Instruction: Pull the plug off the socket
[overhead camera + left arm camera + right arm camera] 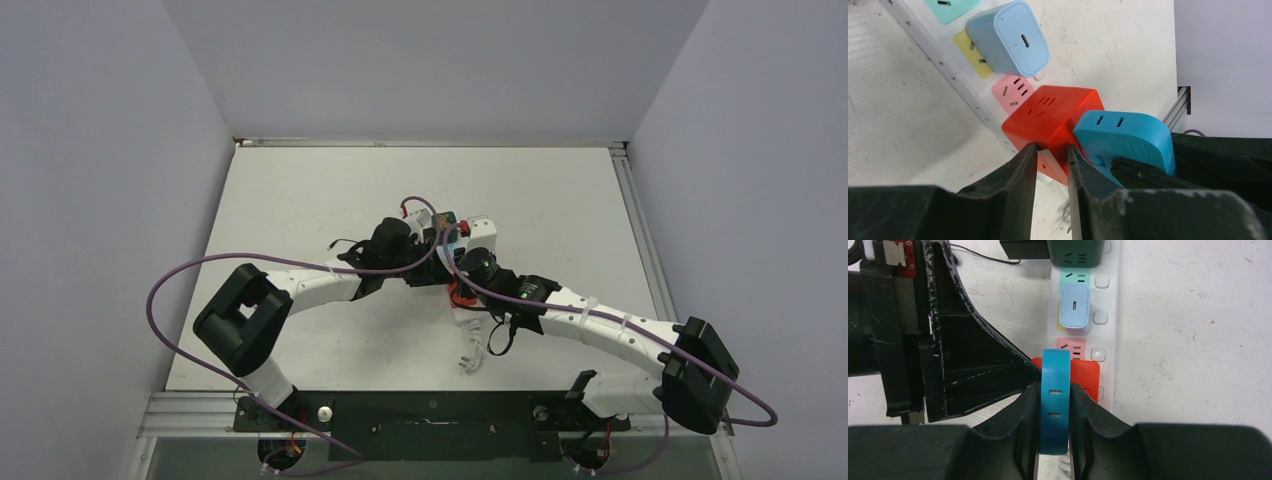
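I should use my right gripper to set the blue plug down on the bare table (514, 286) (1176, 396) next to the red cube, just off the white power strip. The plug is now over the cube's top.
The white power strip (1108, 300) lies mid-table, also seen in the left wrist view (948, 70) and from above (483, 230). A red cube adapter (1053, 120) sits on its near end. A blue plug (1055, 405) stands over the cube's top; I cannot tell if its pins are still in. My right gripper (1055, 390) is shut on the blue plug (1125, 137), one finger on each flat face. My left gripper (1052, 150) has its fingertips closed to a narrow gap on a lower corner of the red cube (1083, 372). Both grippers meet over the strip (452, 250).
A light blue USB charger (1074, 307) and a dark green adapter (1075, 252) sit in outlets farther along the strip. A black plug with a thin wire (1023, 247) lies beside it. The strip's short white cord (470, 355) coils toward the near edge.
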Robot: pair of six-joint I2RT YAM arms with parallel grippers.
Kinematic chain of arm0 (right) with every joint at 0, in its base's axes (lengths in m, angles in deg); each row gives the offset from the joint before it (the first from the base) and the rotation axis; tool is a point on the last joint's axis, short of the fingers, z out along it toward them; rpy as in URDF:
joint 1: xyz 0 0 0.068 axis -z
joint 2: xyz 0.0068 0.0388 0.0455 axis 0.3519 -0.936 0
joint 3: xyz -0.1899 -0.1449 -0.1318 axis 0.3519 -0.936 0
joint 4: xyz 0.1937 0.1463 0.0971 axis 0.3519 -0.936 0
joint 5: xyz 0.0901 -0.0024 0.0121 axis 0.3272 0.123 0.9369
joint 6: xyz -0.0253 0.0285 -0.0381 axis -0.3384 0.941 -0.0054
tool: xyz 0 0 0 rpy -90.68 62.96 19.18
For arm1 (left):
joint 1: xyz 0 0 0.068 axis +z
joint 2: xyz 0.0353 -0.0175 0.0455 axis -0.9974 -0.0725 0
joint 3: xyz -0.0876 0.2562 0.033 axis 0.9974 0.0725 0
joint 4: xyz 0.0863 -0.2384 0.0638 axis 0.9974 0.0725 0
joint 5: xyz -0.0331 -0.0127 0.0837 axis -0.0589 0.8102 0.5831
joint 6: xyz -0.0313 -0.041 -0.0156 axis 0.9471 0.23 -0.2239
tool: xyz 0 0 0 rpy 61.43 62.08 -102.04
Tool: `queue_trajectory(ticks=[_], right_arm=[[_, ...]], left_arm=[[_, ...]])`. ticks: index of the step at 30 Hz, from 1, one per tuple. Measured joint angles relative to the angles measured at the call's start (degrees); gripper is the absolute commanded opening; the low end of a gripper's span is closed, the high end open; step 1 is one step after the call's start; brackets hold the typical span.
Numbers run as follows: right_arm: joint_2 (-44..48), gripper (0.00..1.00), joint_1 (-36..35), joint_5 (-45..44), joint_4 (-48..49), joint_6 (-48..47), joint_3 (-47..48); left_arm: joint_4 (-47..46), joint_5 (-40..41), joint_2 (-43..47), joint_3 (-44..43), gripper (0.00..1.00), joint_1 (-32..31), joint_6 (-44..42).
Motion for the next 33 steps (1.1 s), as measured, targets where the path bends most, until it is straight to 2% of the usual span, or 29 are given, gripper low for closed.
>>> queue_trajectory(ticks=[22,26,28,30,33], right_arm=[[4.9,0.05,-0.2,-2.2,1.8,0.7,0.0],[5.6,0.05,0.3,-3.3,1.2,0.8,0.0],[6.5,0.05,1.3,-3.5,0.5,0.7,0.0],[7.8,0.05,3.9,-3.2,0.3,0.6,0.0],[10.8,0.05,10.1,-2.1,0.5,0.4,-1.1]], left_arm=[[0.0,0.1,0.0,-0.1,0.24,-0.2,-0.1],[0.0,0.2,0.0,0.0,0.35,-0.3,-0.4],[0.0,0.5,0.1,0.0,0.45,-0.3,-1.3],[0.2,0.7,0.5,0.5,0.56,-0.3,-2.5],[1.0,0.7,2.3,2.0,0.65,-1.1,-4.2]])
